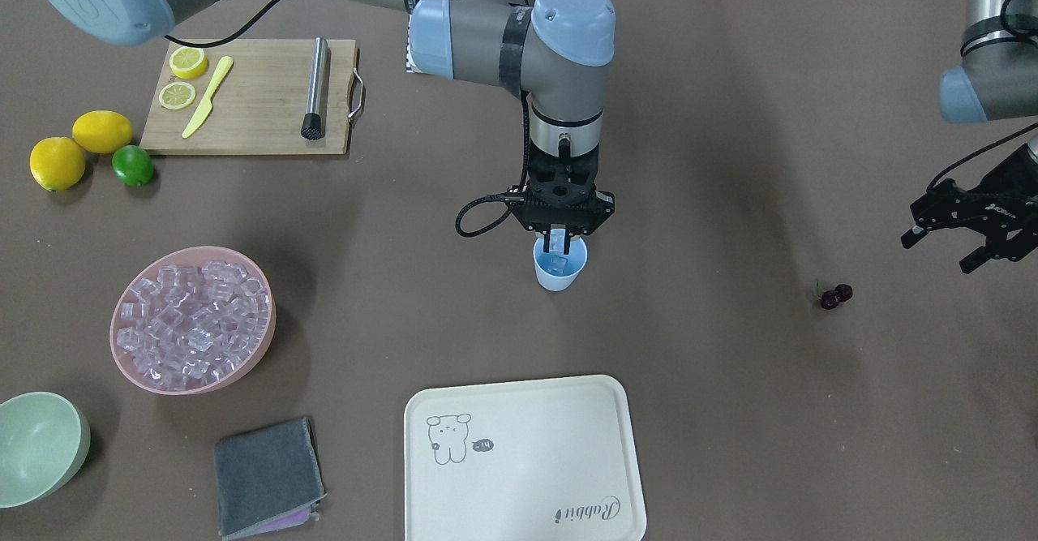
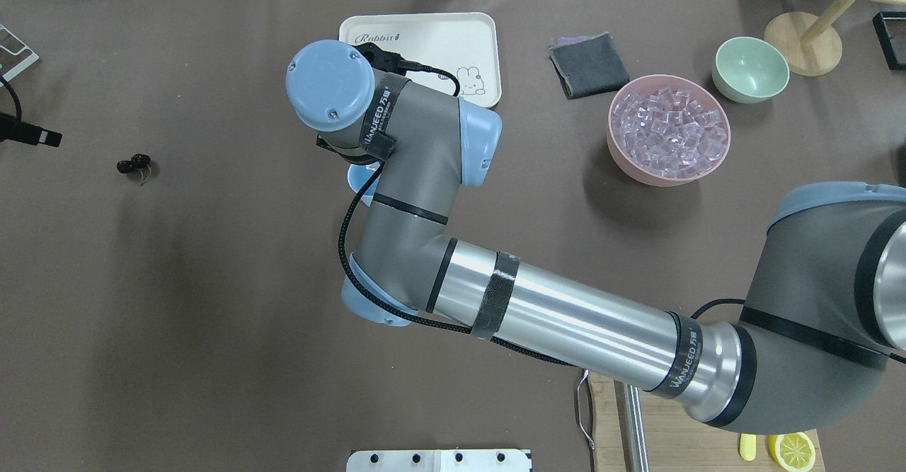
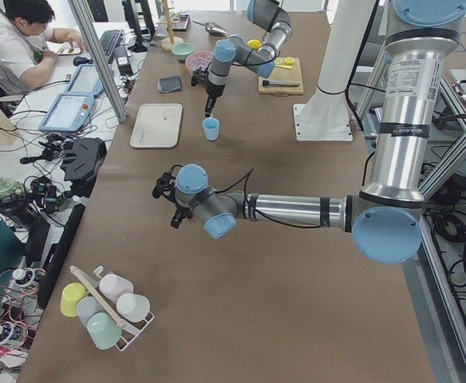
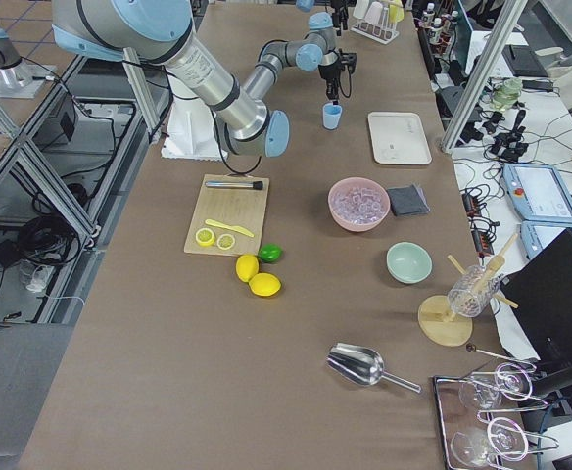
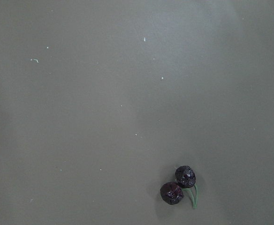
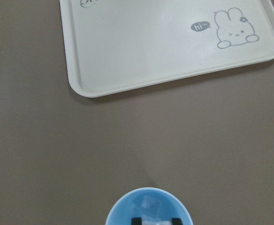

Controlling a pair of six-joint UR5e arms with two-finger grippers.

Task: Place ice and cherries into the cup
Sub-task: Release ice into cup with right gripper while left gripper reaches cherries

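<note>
The dark cherries are next for my left gripper. It should go to them and close on their round fruit [image 1: 829, 299] [image 5: 184, 177], beside the green stems.
The light-blue cup [image 1: 559, 272] stands mid-table and holds at least one ice cube [image 1: 556, 264]. My right gripper [image 1: 558, 239] hangs straight over the cup's mouth, shut on another clear ice cube at rim height. In the right wrist view the cup [image 6: 148, 211] is at the bottom edge with ice in it. In the overhead view my right arm hides most of the cup [image 2: 361, 175]. The dark cherries [image 1: 835, 296] lie on the table near my left gripper [image 1: 941, 253], which hovers open and empty. They show in the left wrist view [image 5: 179, 185].
A pink bowl [image 1: 263, 346] full of ice cubes [image 1: 190, 322] sits beside a pale green bowl [image 1: 40, 444]. A cream tray [image 1: 527, 460], a grey cloth [image 1: 268, 476], a cutting board [image 1: 251, 95], two lemons and a lime [image 1: 132, 165] also stand around.
</note>
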